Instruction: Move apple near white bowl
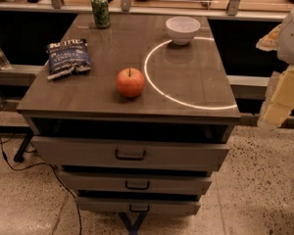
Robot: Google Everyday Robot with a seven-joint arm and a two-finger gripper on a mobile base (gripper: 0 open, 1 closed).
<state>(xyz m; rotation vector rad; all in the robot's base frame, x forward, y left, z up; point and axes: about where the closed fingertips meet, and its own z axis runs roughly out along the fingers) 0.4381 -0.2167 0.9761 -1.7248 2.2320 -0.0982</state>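
I should next move my gripper to the red-orange apple on top of the grey drawer cabinet and close it on the apple's sides (130,82).
The red-orange apple (130,82) stands on the grey drawer cabinet's top (103,58), near the middle front. The white bowl (182,29) stands upright at the back right of the same top, well apart from the apple. Part of my arm (284,92), white and cream coloured, shows at the right edge of the view, beside the cabinet and off its top. My gripper is in view, and nothing is held in sight.
A dark blue chip bag (68,58) lies at the left of the top. A green can (100,10) stands at the back left. A bright ring of light (152,82) curves across the right half. Drawers (130,154) sit slightly open below.
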